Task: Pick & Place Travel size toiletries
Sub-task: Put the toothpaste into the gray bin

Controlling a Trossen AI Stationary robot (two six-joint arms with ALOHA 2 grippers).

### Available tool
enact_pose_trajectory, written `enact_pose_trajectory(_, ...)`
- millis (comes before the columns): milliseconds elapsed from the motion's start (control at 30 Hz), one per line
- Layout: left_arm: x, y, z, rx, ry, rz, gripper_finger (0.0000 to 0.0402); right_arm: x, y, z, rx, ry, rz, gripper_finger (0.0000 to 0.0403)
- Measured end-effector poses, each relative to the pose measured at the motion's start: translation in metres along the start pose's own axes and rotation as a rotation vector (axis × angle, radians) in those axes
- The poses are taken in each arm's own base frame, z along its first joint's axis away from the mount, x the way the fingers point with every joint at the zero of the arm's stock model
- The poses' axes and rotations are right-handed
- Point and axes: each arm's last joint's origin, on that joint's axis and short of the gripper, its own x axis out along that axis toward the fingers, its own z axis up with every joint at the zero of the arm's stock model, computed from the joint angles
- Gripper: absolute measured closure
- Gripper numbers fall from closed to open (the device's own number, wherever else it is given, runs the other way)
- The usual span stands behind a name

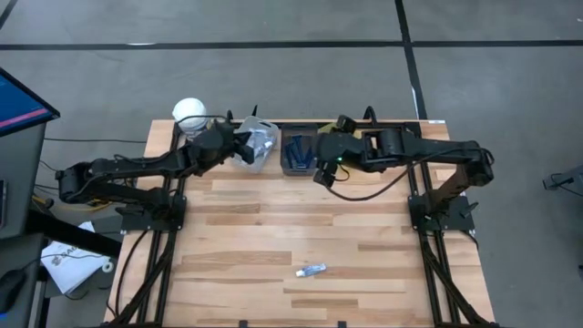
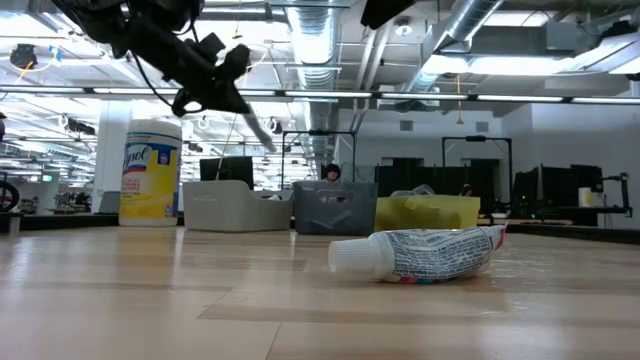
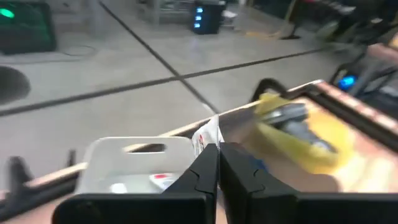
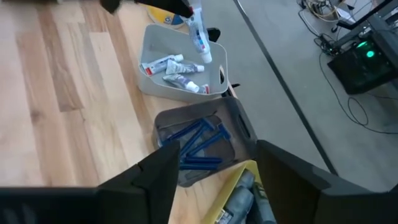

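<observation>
My left gripper needs to let go of the white tube among the tubes in the light grey bin [image 1: 263, 147], over toward the side where the dark bin is.
My left gripper [image 3: 219, 146] is shut on a small white tube with blue and red marks [image 4: 198, 34], high over the light grey bin [image 4: 152, 81] at the table's far edge. Several such tubes lie in that bin. Another tube [image 1: 311, 270] lies on its side on the table near the near edge, close up in the low view [image 2: 420, 252]. My right gripper [image 4: 217, 149] hangs open above the dark bin [image 4: 186, 121], which holds several blue razors [image 4: 199, 146]. Dark grey bottles [image 4: 239, 196] lie in the yellow bin [image 3: 329, 140]. My left gripper pinches the white tube between its two fingers by the tube's upper end [image 4: 189, 14]. The tube is lifted clear and hangs slanting below the fingers, its white cap end [image 4: 205, 57] lowest, above the light grey bin. In the left wrist view a short piece [image 3: 208, 132] sticks out past the fingertips.
The three bins stand in a row along the far edge: light grey [image 1: 258, 146], dark [image 1: 296, 150], yellow under my right arm. A big yellow jar with a white lid [image 1: 189, 113] stands left of them [image 2: 150, 172]. Bare wood fills the middle and near table.
</observation>
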Motion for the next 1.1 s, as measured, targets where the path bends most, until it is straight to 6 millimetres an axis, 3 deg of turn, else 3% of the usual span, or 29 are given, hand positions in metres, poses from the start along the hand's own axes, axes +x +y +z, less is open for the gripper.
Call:
enact_pose_trajectory(200,0.016,0.007,-0.010,0.053,0.059,0.051,0.0401,-0.002,0.005,0.000,-0.002,-0.004,0.012,0.0217)
enact_pose_trajectory(533,0.048,0.010,-0.049,0.140,0.210,0.169,0.0401,0.000,0.012,-0.005,0.013,0.021,0.019,0.0217)
enact_pose_trajectory(833,0.057,0.015,-0.060,0.162,0.257,0.200,0.0400,-0.003,0.016,-0.008,0.050,0.038,0.027,0.0210)
enact_pose_trajectory(967,0.057,0.014,-0.060,0.276,0.271,0.167,0.0378,-0.003,0.015,-0.009,0.047,0.054,0.024,0.0187)
enact_pose_trajectory(1100,0.052,0.011,-0.054,0.300,0.272,0.073,0.0327,-0.004,0.018,-0.011,0.036,0.066,0.056,0.0153)
